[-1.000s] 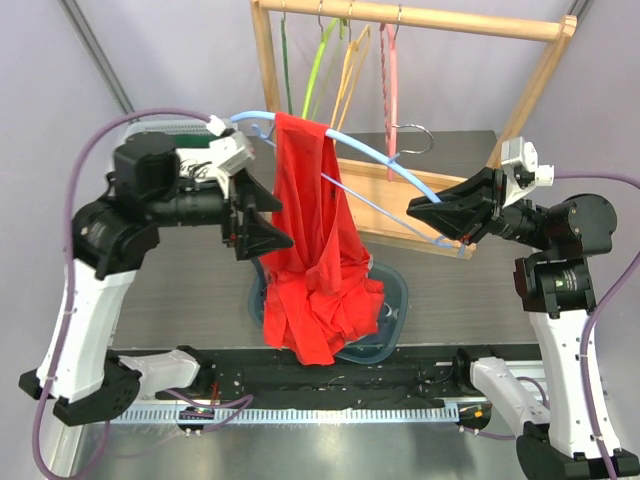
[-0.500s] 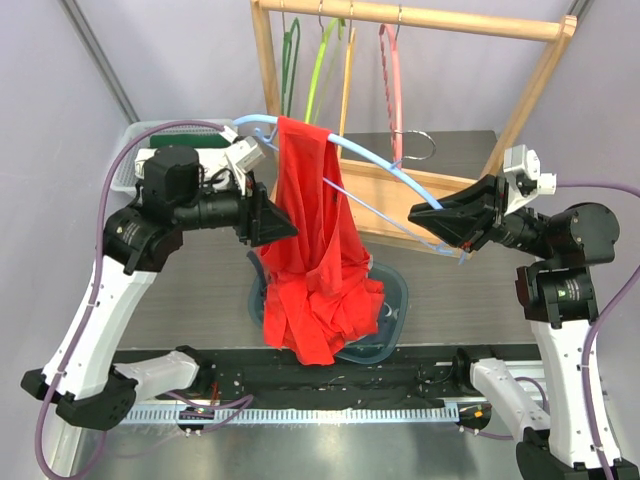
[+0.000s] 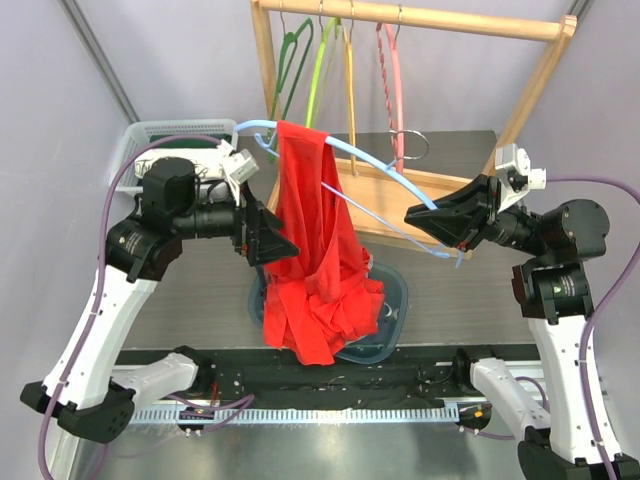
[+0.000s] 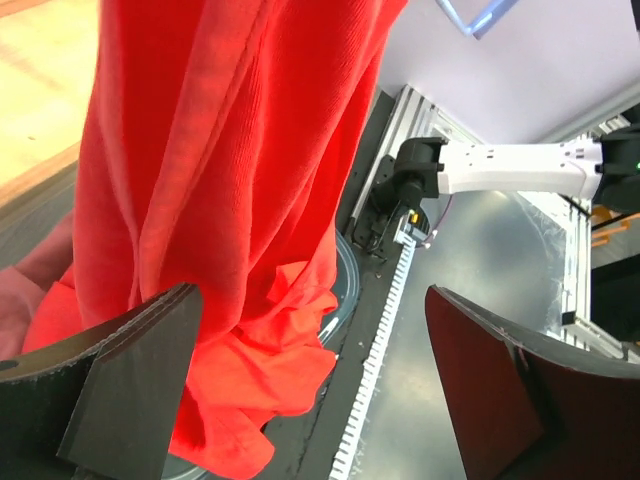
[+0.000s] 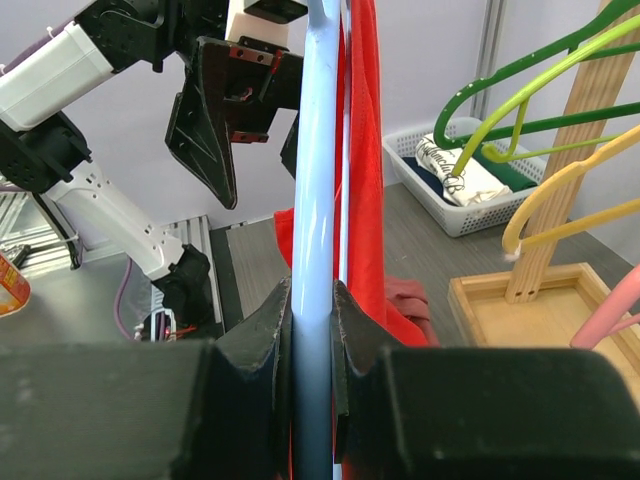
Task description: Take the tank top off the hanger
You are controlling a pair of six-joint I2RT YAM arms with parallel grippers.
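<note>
The tank top is looped over the hanger's loose end with my left gripper low beside it, so next I pinch the cloth nearer the bar (image 3: pixel 288 185) and lift it off.
A red tank top (image 3: pixel 315 240) hangs from a light-blue hanger (image 3: pixel 375 160), its lower part bunched over a dark basin (image 3: pixel 395 300). My right gripper (image 3: pixel 415 213) is shut on the hanger's right end; in the right wrist view its jaws clamp the blue bar (image 5: pixel 315 200) with the red cloth (image 5: pixel 362 140) just behind. My left gripper (image 3: pixel 275 240) is open beside the tank top's left edge. In the left wrist view the cloth (image 4: pixel 220 180) hangs against the left finger (image 4: pixel 130 380); the right finger (image 4: pixel 520 390) stands apart.
A wooden rack (image 3: pixel 400 20) at the back holds green, yellow and pink hangers. A white basket (image 3: pixel 165 135) stands at the back left. A black rail (image 3: pixel 330 375) runs along the near table edge.
My left arm has drawn down and in, bringing its open gripper closer to the tank top's left side. The right gripper and hanger have stayed nearly in place.
</note>
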